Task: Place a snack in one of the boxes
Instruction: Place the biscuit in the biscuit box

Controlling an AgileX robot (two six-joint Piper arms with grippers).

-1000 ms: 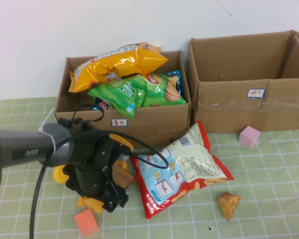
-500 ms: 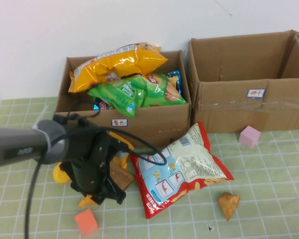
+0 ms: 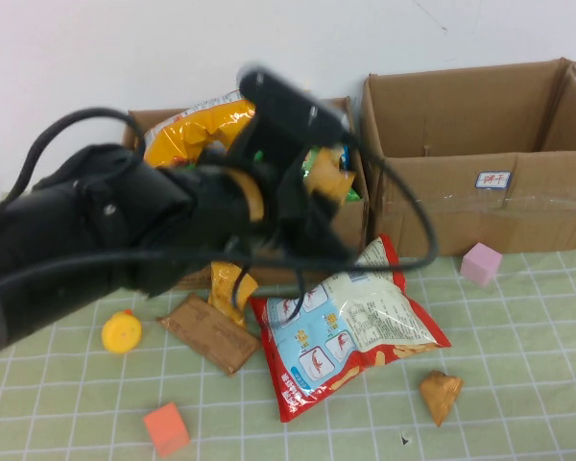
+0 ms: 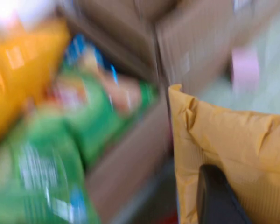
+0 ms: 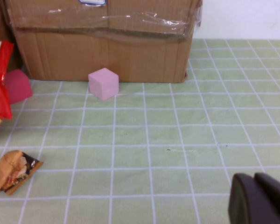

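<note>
My left gripper is going to release the yellow-tan snack packet in the empty-looking box's end (image 3: pixel 413 153) (image 4: pixel 154 8) next to the heaped box.
Two brown cardboard boxes stand at the back. The left box (image 3: pixel 353 206) is heaped with yellow and green snack bags (image 4: pixel 46 154). The right box (image 3: pixel 480 206) looks empty and also shows in the right wrist view (image 5: pixel 102 51). My left gripper (image 3: pixel 235 259) is raised in front of the left box and shut on a yellow-tan snack packet (image 3: pixel 228 286), which hangs below it. In the left wrist view one dark finger (image 4: pixel 217 193) presses on that packet (image 4: pixel 233 135). My right gripper (image 5: pixel 259 198) is shut and empty, low over the mat in front of the right box.
On the green checked mat lie a large red-and-white snack bag (image 3: pixel 350 327), a brown biscuit pack (image 3: pixel 211 334), a yellow toy duck (image 3: pixel 122 332), an orange cube (image 3: pixel 166 428), a small brown snack (image 3: pixel 441 394) and a pink cube (image 3: pixel 481 263).
My left arm has risen from the mat with the yellow-tan packet and swung up toward the left box. The brown biscuit pack and yellow toy duck are now uncovered.
</note>
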